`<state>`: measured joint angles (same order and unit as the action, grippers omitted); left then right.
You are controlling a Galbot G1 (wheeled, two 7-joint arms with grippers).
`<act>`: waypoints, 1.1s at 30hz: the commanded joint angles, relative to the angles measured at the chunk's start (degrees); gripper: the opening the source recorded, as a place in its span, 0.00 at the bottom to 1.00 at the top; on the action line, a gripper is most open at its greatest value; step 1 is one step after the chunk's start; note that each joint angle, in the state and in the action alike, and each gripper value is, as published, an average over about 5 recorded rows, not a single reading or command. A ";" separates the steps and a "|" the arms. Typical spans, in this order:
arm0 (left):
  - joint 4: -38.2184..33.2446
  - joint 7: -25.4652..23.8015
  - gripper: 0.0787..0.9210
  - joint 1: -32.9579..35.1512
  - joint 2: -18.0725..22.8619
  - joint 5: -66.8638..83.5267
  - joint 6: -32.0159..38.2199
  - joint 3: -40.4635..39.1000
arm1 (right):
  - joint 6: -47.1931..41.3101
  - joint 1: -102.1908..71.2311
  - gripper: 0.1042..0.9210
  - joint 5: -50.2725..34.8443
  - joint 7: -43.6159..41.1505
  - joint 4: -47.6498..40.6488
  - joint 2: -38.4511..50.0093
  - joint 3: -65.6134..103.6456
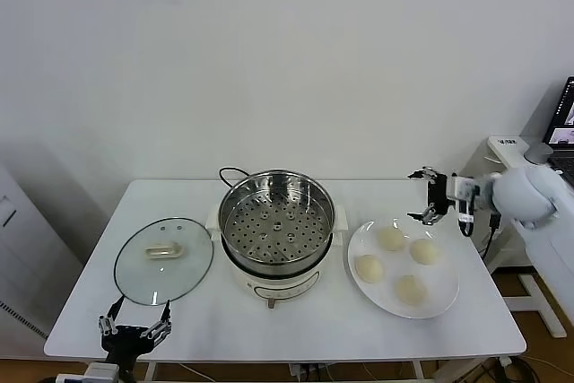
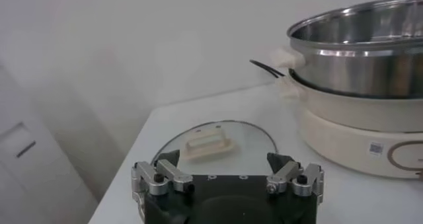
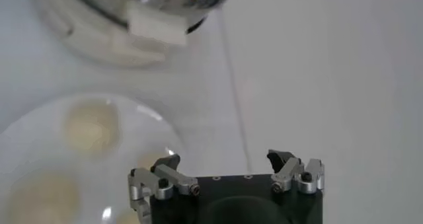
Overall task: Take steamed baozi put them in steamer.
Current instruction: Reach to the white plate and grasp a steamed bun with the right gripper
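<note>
I should close my right gripper around the sides of the baozi point(image 1: 391, 238) point(image 3: 156, 158) at the plate's far edge, the one farthest from the front of the table.
Four cream-white baozi lie on a white plate point(image 1: 444, 298) at the table's right: one at the far side point(image 1: 390, 238), one to the right point(image 1: 424, 251), one to the left point(image 1: 369, 268), one nearest point(image 1: 411, 289). The steel steamer point(image 1: 276, 217) stands mid-table on its white base, its perforated basket empty. My right gripper point(image 1: 424, 196) is open, above the table just beyond the plate's far edge; in the right wrist view point(image 3: 225, 160) baozi point(image 3: 91, 126) and plate point(image 3: 157, 123) show. My left gripper point(image 1: 135, 322) is open at the front left edge, by the glass lid point(image 1: 163, 259).
The glass lid with a cream handle point(image 2: 210, 143) lies flat left of the steamer point(image 2: 360, 43). A black cord point(image 1: 230, 172) runs behind the pot. A white unit and a screen stand off the table's right end.
</note>
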<state>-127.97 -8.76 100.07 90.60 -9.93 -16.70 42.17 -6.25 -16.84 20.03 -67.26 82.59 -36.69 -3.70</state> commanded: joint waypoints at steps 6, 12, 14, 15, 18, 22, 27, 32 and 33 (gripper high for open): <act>-0.25 -0.03 0.88 0.70 0.69 -0.05 -0.11 1.23 | 6.93 12.95 0.88 3.87 -9.58 -18.22 -6.52 -14.35; -0.48 -0.09 0.88 1.01 1.14 -0.10 -0.23 1.21 | 11.07 8.07 0.88 6.17 -10.01 -21.55 -11.52 -10.57; -0.51 -0.10 0.88 1.10 1.18 -0.10 -0.25 1.23 | 11.13 6.83 0.88 7.54 -9.19 -22.26 -12.55 -9.86; -0.51 -0.09 0.88 1.15 1.18 -0.09 -0.26 1.26 | 11.16 6.28 0.88 8.25 -8.63 -22.60 -12.99 -9.58; -0.49 -0.06 0.88 1.30 1.17 -0.08 -0.26 1.37 | 11.23 4.89 0.88 10.12 -7.15 -23.36 -14.10 -8.81; -0.46 -0.06 0.88 1.39 1.17 -0.08 -0.27 1.42 | 10.85 3.41 0.88 11.58 -5.79 -24.06 -15.19 -7.91; -0.40 -0.09 0.88 1.36 1.14 -0.05 -0.30 1.45 | 10.98 2.81 0.88 13.57 -3.18 -26.66 -16.43 -6.99; -0.26 -0.12 0.88 1.29 1.05 -0.04 -0.39 1.49 | 10.90 2.48 0.88 14.15 -1.87 -27.62 -17.12 -6.01; -0.24 -0.12 0.88 1.29 1.04 -0.04 -0.40 1.47 | 10.90 2.44 0.88 14.10 -1.94 -27.64 -17.15 -6.01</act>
<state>-128.26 -8.85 101.36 91.63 -9.98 -17.08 43.58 4.02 -14.08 32.34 -70.43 57.04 -52.66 -10.02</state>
